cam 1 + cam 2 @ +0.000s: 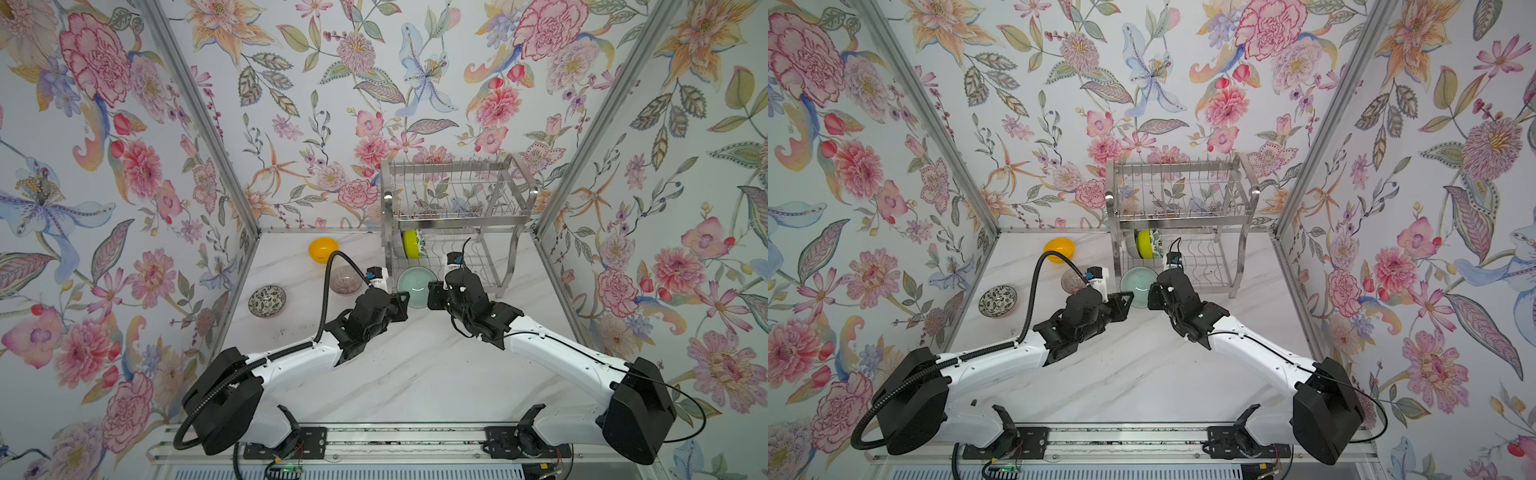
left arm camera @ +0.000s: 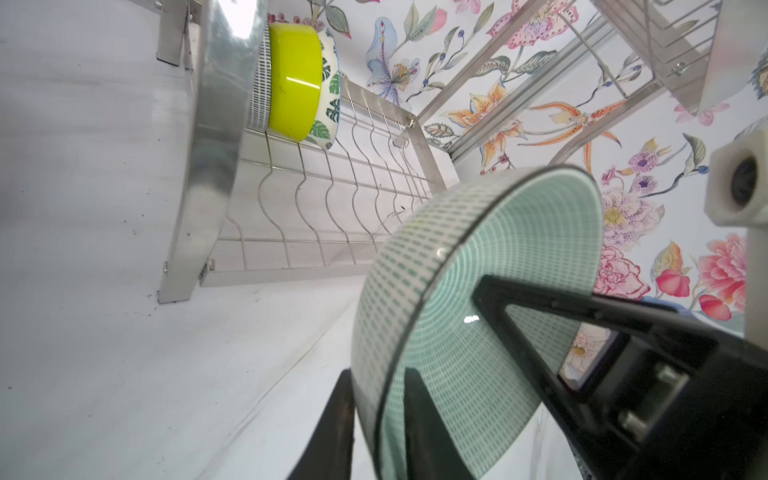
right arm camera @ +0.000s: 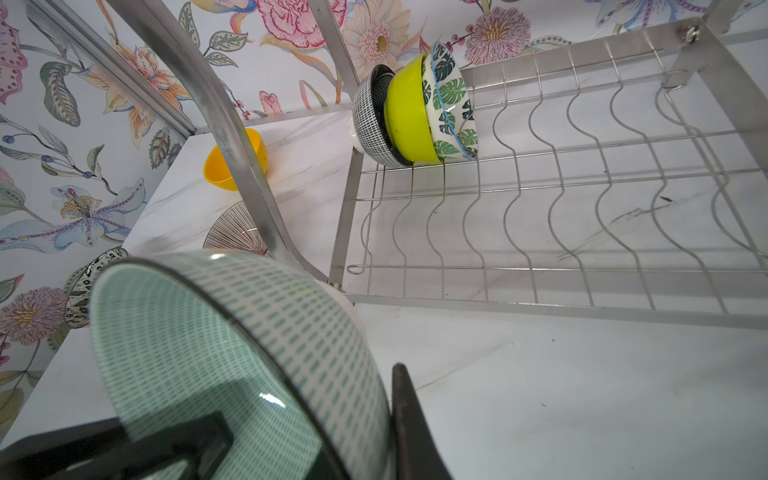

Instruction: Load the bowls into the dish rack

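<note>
The pale green bowl hangs too flat for the rack's slots. My right gripper needs to open, then take the bowl's rim (image 1: 429, 272) after my left gripper tips the bowl.
A pale green ceramic bowl (image 1: 417, 282) (image 1: 1139, 284) hangs tilted on edge just in front of the dish rack (image 1: 457, 224) (image 1: 1179, 222). My left gripper (image 1: 405, 300) (image 2: 380, 399) is shut on its rim from the left, one finger inside and one outside. My right gripper (image 1: 432, 291) (image 3: 307, 415) is shut on the opposite rim. In the rack's lower tier, at its left end, a black-white bowl (image 3: 370, 120), a lime-green bowl (image 3: 409, 116) and a leaf-print bowl (image 3: 451, 95) stand on edge together.
On the marble table left of the rack sit an orange-yellow bowl (image 1: 323, 250), a pinkish ribbed glass bowl (image 1: 344, 279) and a dark patterned bowl (image 1: 267, 301). The rack's bent front leg (image 3: 232, 137) stands close beside the held bowl. Floral walls enclose the table.
</note>
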